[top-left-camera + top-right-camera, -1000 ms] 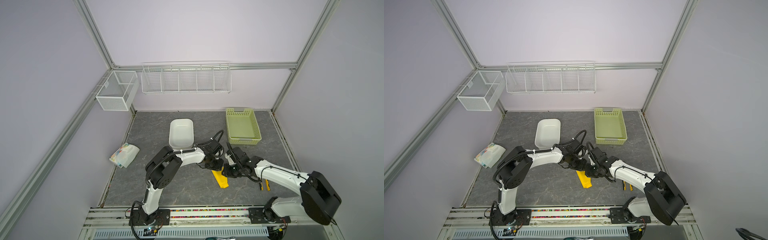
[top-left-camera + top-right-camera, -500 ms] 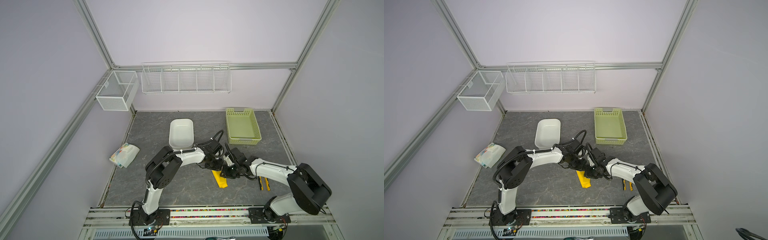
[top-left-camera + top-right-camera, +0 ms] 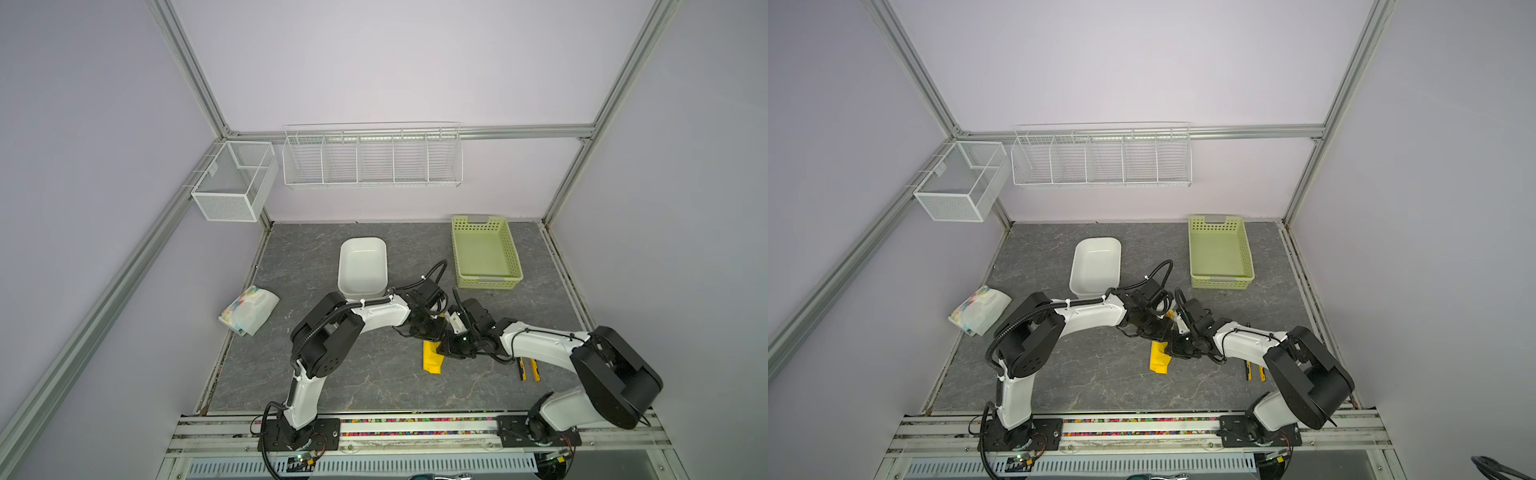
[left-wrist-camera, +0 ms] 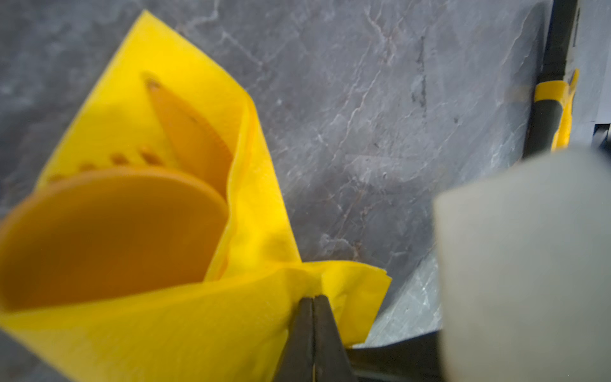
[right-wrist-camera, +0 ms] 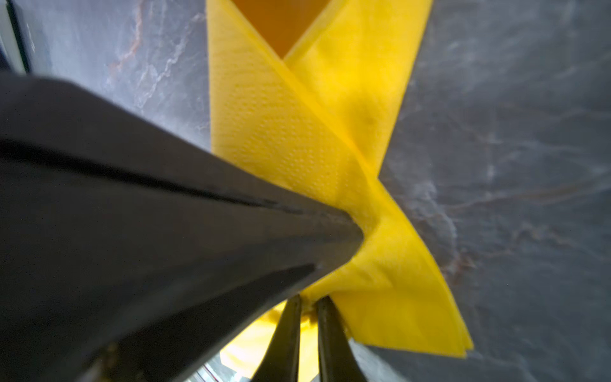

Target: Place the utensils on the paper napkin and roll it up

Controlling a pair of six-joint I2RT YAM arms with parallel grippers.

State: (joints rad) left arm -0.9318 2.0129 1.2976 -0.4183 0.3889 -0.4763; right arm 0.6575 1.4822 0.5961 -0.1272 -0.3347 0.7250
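The left gripper pinches only the bunched napkin edge, so it should open and grab the whole wrap (image 3: 430, 349) around its middle while the right gripper pins the fold of the napkin.
The paper napkin (image 3: 432, 362) (image 3: 1158, 360) lies folded over into a narrow yellow wrap near the table's middle, and both grippers meet over the middle of it. Inside the fold lie the orange utensils: a round spoon bowl (image 4: 109, 238), a serrated blade (image 4: 191, 139) and fork tines (image 4: 132, 160). My left gripper (image 4: 312, 299) is shut on a bunched napkin edge. My right gripper (image 5: 309, 299) has its jaws nearly together with a napkin fold pinched at the tips. The left gripper's dark fingers (image 5: 165, 215) press into the crossed napkin flaps (image 5: 297, 139).
A white tub (image 3: 362, 266) stands behind the grippers and a green basket (image 3: 485, 253) at the back right. A printed white packet (image 3: 249, 309) lies at the left. Yellow-and-black pliers (image 3: 528, 368) lie under the right arm. Wire baskets (image 3: 372, 156) hang on the back wall.
My right gripper has edged closer to the left one at the napkin's middle and its jaws have narrowed onto the paper. The left gripper has stayed shut in place.
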